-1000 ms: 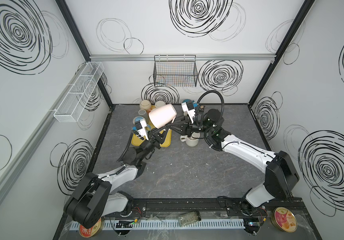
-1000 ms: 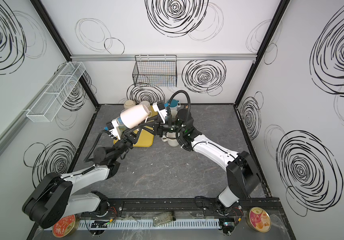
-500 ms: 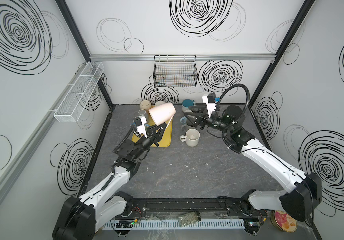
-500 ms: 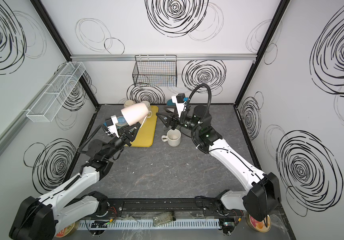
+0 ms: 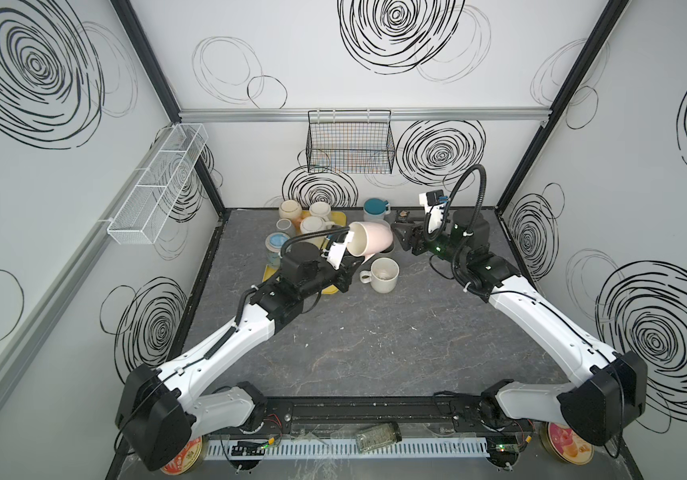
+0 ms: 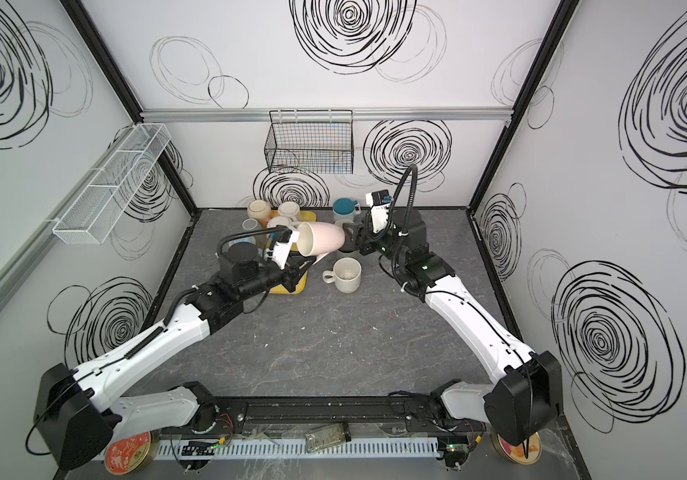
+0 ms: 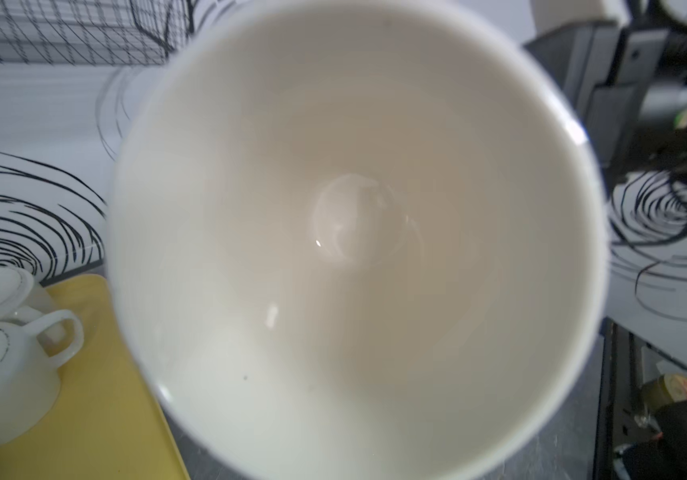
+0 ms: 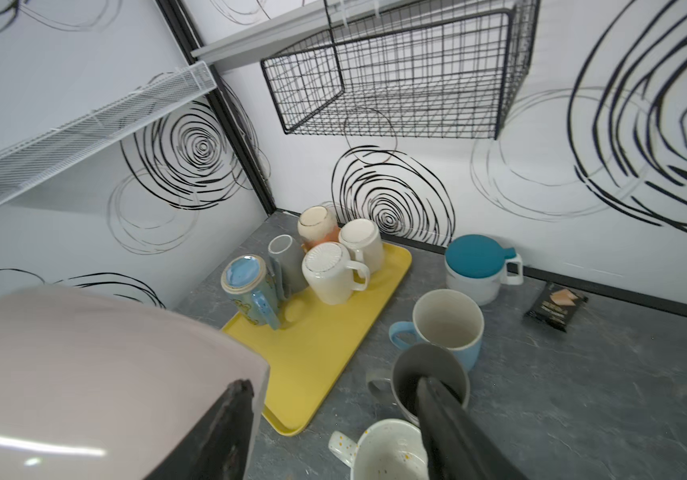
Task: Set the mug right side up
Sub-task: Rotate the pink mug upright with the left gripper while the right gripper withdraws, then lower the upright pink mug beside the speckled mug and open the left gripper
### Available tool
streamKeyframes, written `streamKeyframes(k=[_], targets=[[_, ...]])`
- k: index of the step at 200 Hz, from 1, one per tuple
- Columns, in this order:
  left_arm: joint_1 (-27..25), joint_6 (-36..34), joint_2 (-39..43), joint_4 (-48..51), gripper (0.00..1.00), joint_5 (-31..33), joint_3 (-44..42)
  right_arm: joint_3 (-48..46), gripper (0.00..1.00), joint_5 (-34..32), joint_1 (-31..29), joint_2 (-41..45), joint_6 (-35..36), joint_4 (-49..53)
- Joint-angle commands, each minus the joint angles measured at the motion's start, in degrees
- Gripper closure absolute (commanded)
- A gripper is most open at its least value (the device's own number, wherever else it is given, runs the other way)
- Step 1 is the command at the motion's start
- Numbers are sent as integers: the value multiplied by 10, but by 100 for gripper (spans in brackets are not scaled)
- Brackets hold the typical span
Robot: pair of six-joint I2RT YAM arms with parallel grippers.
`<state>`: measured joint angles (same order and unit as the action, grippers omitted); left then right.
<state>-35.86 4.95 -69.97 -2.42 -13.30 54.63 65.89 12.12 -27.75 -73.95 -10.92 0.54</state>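
I need to set the pale pink mug on the table (image 5: 385,306) close in front of the speckled white mug with my left gripper.
The mug (image 5: 371,242) is pale pink and hangs on its side above the table, base pointing right; both top views show it (image 6: 322,242). My left gripper (image 5: 349,266) is shut on it from below near the rim. The mug's white inside (image 7: 354,249) fills the left wrist view and hides the fingers. My right gripper (image 5: 401,240) is open just right of the mug's base. In the right wrist view the mug (image 8: 84,374) lies outside the gap of the right gripper (image 8: 335,386), beside one dark finger (image 8: 225,432).
A yellow tray (image 8: 325,345) holds several upside-down mugs. Upright on the table stand a speckled white mug (image 5: 384,274), a dark grey mug (image 8: 412,365), a light blue mug (image 8: 445,324) and a teal-lidded cup (image 8: 479,266). A black packet (image 8: 556,307) lies by the back wall, under a wire basket (image 5: 350,141).
The right gripper opened wider, drew away from the mug to the right, then stayed there as the mug came near it. The left arm turned the mug and carried it slightly right.
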Motion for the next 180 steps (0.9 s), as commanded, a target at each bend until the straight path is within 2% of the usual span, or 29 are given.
streamKeyframes(k=[1,44,71,107,180], targets=[[-32,-92,-27,55,100,37,56,12,33,-52,10,24,21,51],[-102,-189,-110,168,100,114,135,-24,32,-86,42,49,5,46],[-131,-237,-169,250,100,161,192,-44,31,-81,72,62,-17,35],[-147,-270,-233,335,100,197,249,-56,31,-51,99,55,-40,29],[-152,-297,-312,408,100,221,285,-77,31,-26,112,54,-49,12]])
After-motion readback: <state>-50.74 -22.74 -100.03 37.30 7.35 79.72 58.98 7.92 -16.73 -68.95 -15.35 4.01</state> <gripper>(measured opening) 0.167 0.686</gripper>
